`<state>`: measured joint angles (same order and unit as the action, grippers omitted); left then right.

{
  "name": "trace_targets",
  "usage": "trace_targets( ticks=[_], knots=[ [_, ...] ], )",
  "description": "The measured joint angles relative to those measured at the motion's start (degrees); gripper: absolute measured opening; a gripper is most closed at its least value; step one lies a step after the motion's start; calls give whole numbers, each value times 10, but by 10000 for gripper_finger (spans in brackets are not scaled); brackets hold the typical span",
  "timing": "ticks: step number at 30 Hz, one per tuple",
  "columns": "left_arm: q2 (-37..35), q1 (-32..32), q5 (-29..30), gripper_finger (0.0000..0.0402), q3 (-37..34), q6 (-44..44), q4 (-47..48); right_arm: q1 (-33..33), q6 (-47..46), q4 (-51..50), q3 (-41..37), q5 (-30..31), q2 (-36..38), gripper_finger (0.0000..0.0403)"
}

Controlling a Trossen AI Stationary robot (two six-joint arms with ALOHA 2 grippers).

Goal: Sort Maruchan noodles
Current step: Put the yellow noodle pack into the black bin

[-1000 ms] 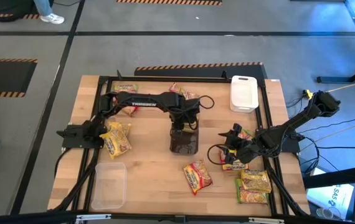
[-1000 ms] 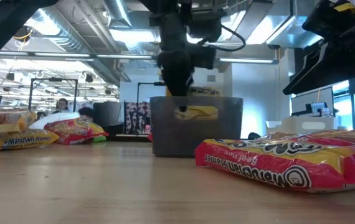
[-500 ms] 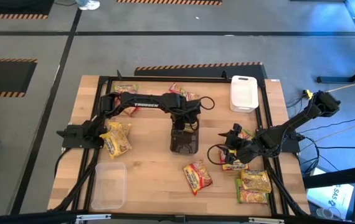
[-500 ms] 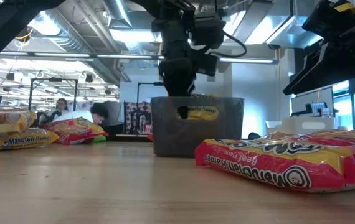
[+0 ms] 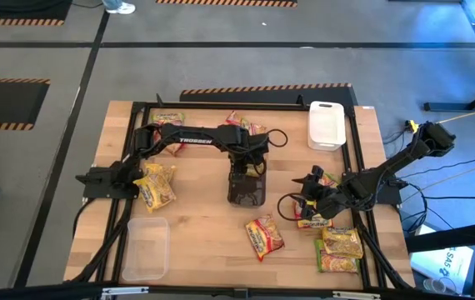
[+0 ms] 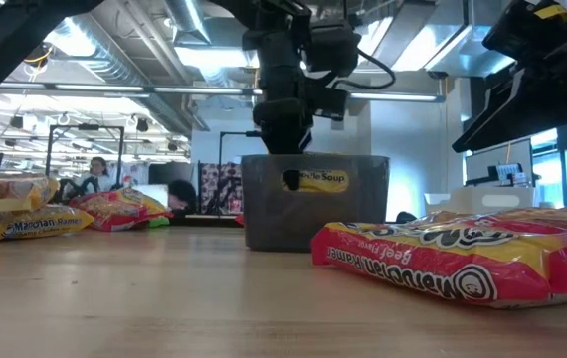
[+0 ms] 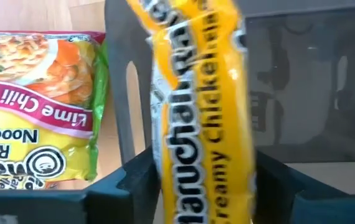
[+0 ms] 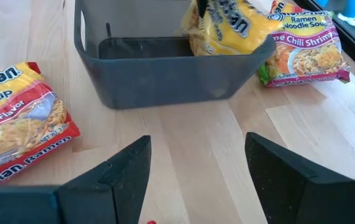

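Note:
My right gripper needs to grab the middle of the yellow packet [image 5: 343,242] overlapping a green packet near the table's front corner.
A dark tray [image 5: 246,190] stands mid-table. In it a yellow Maruchan packet [image 7: 196,112] stands on edge, its top leaning above the far rim [image 8: 227,25]. My left gripper [image 5: 244,162] points down over the tray, open, one finger on either side of the packet's upper part. A green-and-pink packet [image 7: 34,106] lies on the table just beyond the tray. A red packet [image 5: 264,236] lies nearer the front. My right gripper [image 8: 196,180] waits open and bare at the right [image 5: 308,196]. My left gripper comes at the yellow packet from above, its fingers [image 7: 143,174] standing beside the packet's two broad faces [image 7: 165,155]. Whether they touch it I cannot tell. The packet's lower part rests inside the tray.
Two yellow packets [image 5: 156,185] lie at the left and more at the far edge [image 5: 169,119]. Several packets lie near the right front corner [image 5: 340,250]. A white tray [image 5: 326,125] stands at the back right, a clear tray [image 5: 146,248] at the front left.
The yellow packet has shifted inside the dark tray: in the low view its printed face now shows behind the tray's handle hole, where plain yellow showed before. My left arm has moved lower over the tray; my right arm has stayed in place.

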<state>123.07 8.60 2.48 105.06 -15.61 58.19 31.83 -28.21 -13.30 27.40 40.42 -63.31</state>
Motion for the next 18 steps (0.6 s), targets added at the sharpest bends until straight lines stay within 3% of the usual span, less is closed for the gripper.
trace_targets(
  ticks=[11, 18],
  knots=[
    [-17, -2, 2, 200, 1, 19, 4, 0, 0, 0, 0, 0, 0, 237],
    [-17, 1, 51, 199, 1, 31, 1, 0, 0, 0, 0, 0, 0, 237]
  ],
)
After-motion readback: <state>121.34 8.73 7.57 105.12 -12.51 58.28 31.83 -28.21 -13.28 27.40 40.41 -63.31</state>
